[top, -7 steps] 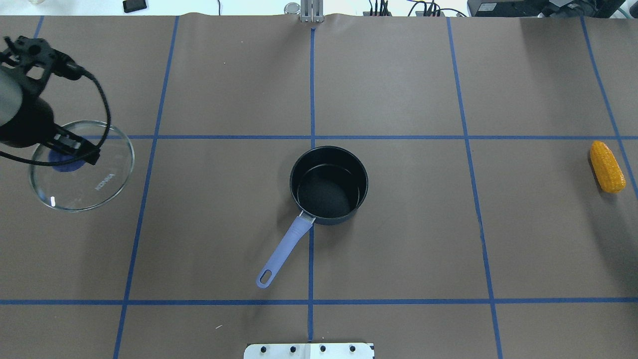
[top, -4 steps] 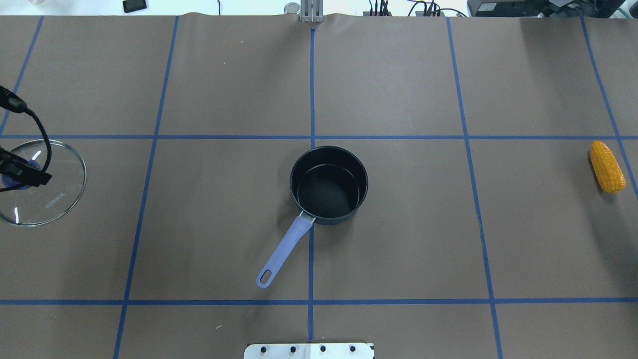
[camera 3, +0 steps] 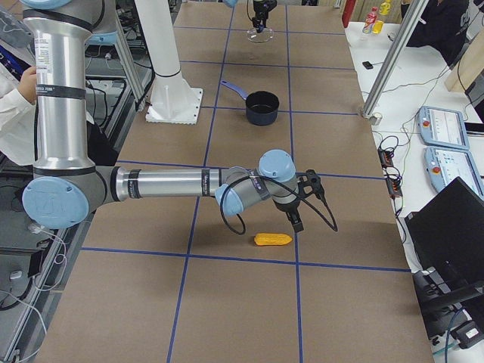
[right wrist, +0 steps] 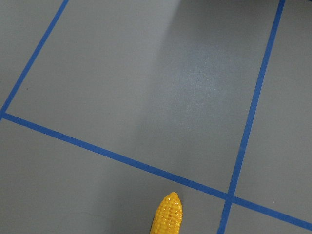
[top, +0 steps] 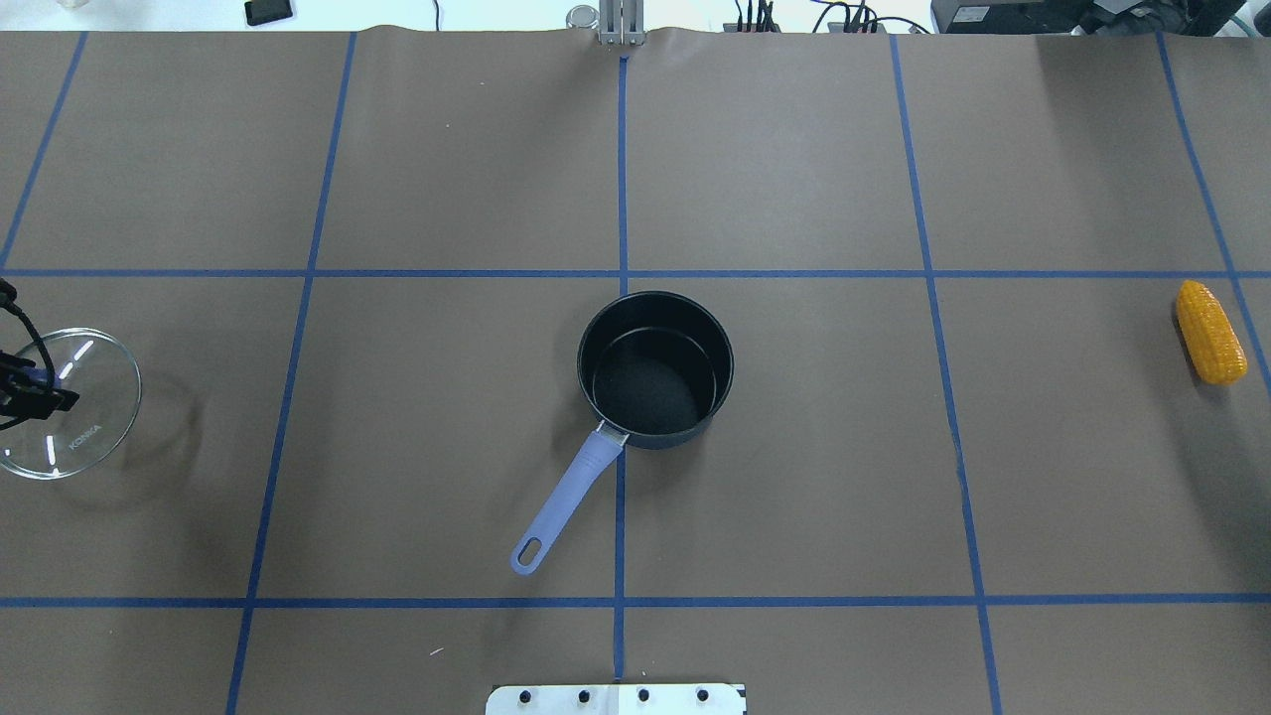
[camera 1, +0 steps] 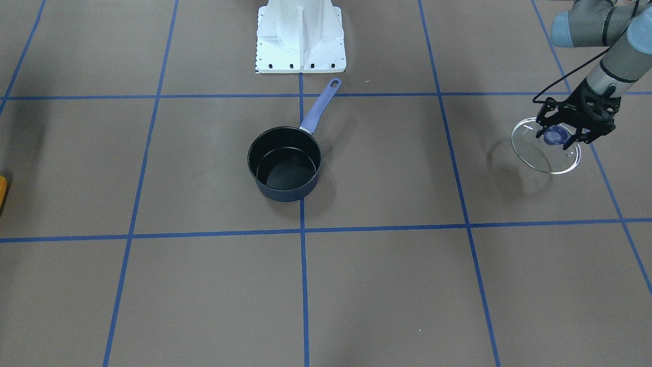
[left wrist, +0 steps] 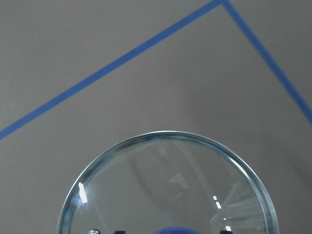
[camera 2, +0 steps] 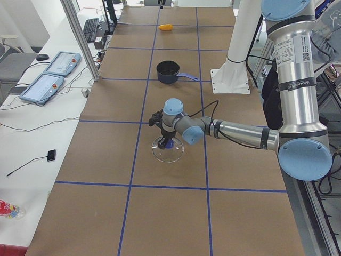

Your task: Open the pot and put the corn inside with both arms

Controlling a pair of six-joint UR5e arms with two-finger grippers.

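My right gripper is to close around the middle of the yellow-orange corn (camera 1: 2, 190), behind the corn's tip, so that the corn can go into the dark pot.
The dark pot (top: 655, 295) stands open at the table's middle, its lilac handle (top: 566, 497) pointing toward the robot base; it also shows in the front view (camera 1: 285, 196). My left gripper (top: 30, 389) (camera 1: 560, 138) is shut on the blue knob of the glass lid (top: 84, 412) (camera 1: 540, 153) and holds it tilted, just above the table at the far left. The yellow-orange corn (top: 1209, 332) lies on the table at the far right. My right gripper (camera 3: 299, 206) hovers just beside the corn (camera 3: 272, 240); I cannot tell whether it is open. The right wrist view shows the corn's tip (right wrist: 167, 214).
Blue tape lines divide the brown table into squares. The white base pedestal (camera 1: 300, 35) stands at the robot's edge, behind the pot handle. Pendants and cables lie on the side bench (camera 2: 50, 74) beyond the table's far edge.
My left gripper has carried the lid further left and toward the robot's side, nearly out of the overhead view. Pot and corn have not moved.
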